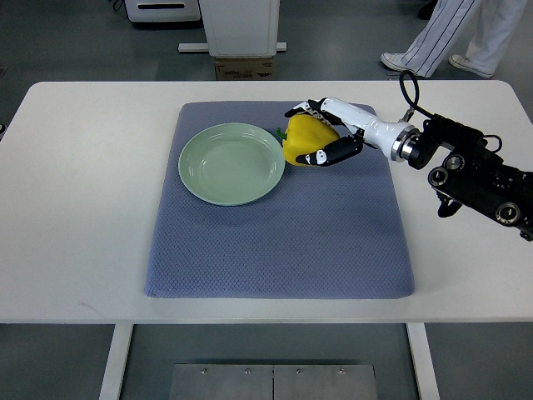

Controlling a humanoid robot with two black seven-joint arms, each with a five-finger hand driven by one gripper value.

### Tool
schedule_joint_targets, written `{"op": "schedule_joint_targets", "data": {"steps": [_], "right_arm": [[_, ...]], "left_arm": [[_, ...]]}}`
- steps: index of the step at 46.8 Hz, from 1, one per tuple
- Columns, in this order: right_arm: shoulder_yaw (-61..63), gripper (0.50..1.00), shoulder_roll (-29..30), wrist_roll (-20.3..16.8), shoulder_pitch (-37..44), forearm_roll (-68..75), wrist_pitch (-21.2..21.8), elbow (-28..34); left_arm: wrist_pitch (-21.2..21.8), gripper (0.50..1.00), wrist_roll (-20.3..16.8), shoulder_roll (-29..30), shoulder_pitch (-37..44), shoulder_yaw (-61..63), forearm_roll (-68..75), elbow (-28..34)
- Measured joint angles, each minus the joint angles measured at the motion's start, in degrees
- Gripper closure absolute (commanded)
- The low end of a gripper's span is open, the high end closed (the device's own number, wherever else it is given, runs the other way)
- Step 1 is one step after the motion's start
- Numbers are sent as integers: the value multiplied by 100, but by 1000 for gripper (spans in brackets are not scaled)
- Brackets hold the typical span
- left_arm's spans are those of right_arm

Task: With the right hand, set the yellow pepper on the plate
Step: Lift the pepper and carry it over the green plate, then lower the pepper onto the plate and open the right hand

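My right gripper should release the yellow pepper near the middle of the pale green plate (241,177), a little toward the near rim of that plate.
A yellow pepper (303,137) with a green stem is held in my right hand above the blue-grey mat (283,242), just right of the pale green plate (231,163). My right hand (321,133) comes in from the right and its fingers (331,153) are curled around the pepper from the far and near sides. The plate has nothing on it. The left arm does not show.
The mat lies on a white table (83,208). A cardboard box (245,67) and a white stand are beyond the table's far edge. A person's legs (450,37) stand at the back right.
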Motion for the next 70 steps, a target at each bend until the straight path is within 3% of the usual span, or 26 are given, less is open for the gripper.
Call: {"op": "schedule_joint_targets", "data": {"steps": [23,36,53,70], "right_arm": [[-85,1000,1632,-508,402,-5,-26,-715],[-128,1000,1665,-809,406,-14,-34,-1013],[-246,1000,1664,-1386,342,133,-91,-863],[-248,988,1663,-1450,310,326,-103,-738]], "left_arm": [[0,500,0,0,-1,0,0,0],[0,500,0,0,1,0,1,0],[0,500,0,0,0,0,1,2],[0,500,0,0,0,0,1,0]]}}
